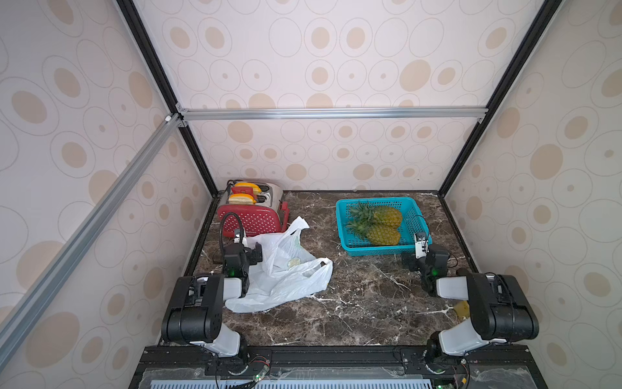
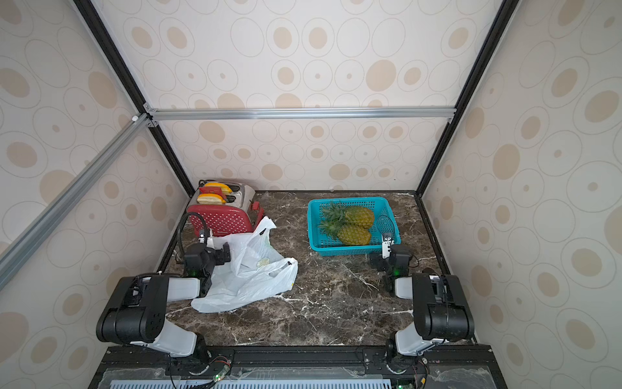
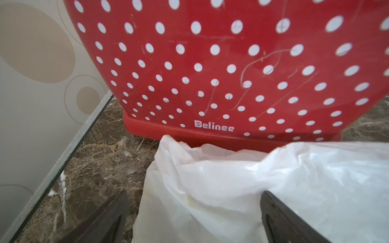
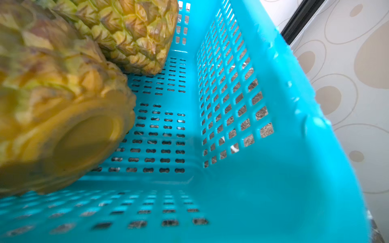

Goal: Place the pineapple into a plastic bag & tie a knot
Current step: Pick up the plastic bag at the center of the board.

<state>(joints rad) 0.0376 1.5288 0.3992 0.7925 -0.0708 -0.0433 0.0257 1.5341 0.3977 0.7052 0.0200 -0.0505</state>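
Next, I need to close my left gripper on the top layer (image 1: 281, 267) beside the plastic bag's yellow print, between its handle loops.
Two pineapples lie side by side in a teal mesh basket (image 1: 380, 251) at the back right, the near pineapple (image 1: 383, 234) (image 4: 63, 117) and the far one (image 1: 387, 215). The whitish plastic bag (image 1: 286, 283) (image 2: 249, 286) lies crumpled on the table at the left, its two handle loops apart; no knot is in view. My left gripper (image 1: 250, 247) (image 3: 194, 193) is open over the bag's left edge, with bag film (image 3: 231, 189) between its fingers. My right gripper (image 1: 420, 242) hovers at the basket's near right corner. Its fingers are out of the wrist view, and nothing is held.
A red toaster (image 1: 252, 219) (image 3: 210, 63) with white dots stands at the back left, just beyond the bag, with bread in its slots. Patterned walls close off three sides. A small yellow object (image 1: 461, 308) lies under the right arm. Brown marble table (image 1: 353, 296).
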